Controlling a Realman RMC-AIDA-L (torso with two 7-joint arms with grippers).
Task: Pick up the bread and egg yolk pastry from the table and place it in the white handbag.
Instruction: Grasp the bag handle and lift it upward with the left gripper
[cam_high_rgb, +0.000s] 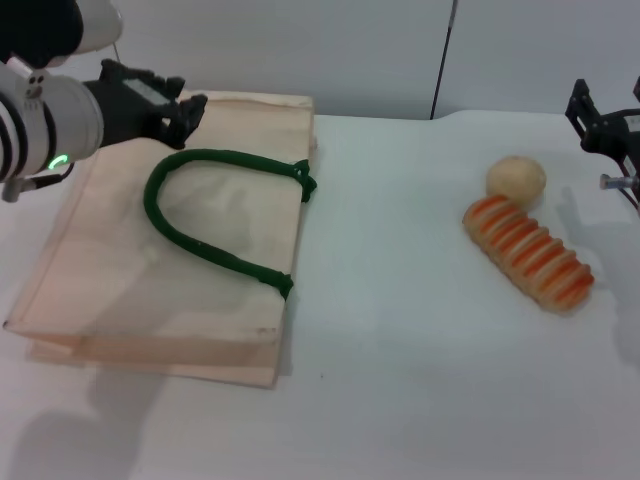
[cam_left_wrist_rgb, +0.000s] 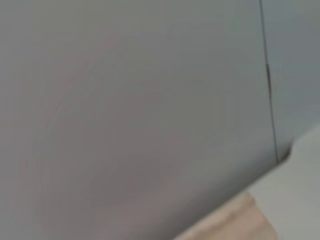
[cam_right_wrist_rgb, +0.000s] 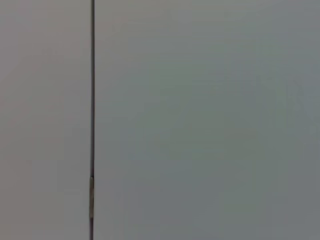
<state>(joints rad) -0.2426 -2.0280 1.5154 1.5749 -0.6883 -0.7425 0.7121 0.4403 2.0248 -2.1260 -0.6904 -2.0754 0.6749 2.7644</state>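
Note:
The left gripper will grip the curved middle (cam_high_rgb: 153, 191) of the white handbag's dark green handle, at the bend farthest from its attached ends.
The white handbag (cam_high_rgb: 170, 260) lies flat on the left of the table, its dark green handle (cam_high_rgb: 205, 215) looped on top. A corner of the handbag (cam_left_wrist_rgb: 235, 222) also shows in the left wrist view. My left gripper (cam_high_rgb: 178, 100) hovers over the bag's far left edge, open, holding nothing. On the right lies the striped bread (cam_high_rgb: 530, 252), and the round egg yolk pastry (cam_high_rgb: 516, 178) touches its far end. My right gripper (cam_high_rgb: 605, 125) hangs at the right edge, beyond and to the right of the pastry, apart from both.
A grey wall with a dark vertical seam (cam_high_rgb: 443, 60) runs behind the white table (cam_high_rgb: 400, 330). The seam (cam_right_wrist_rgb: 92, 120) and the wall fill the right wrist view. A wide strip of bare table separates the bag from the bread.

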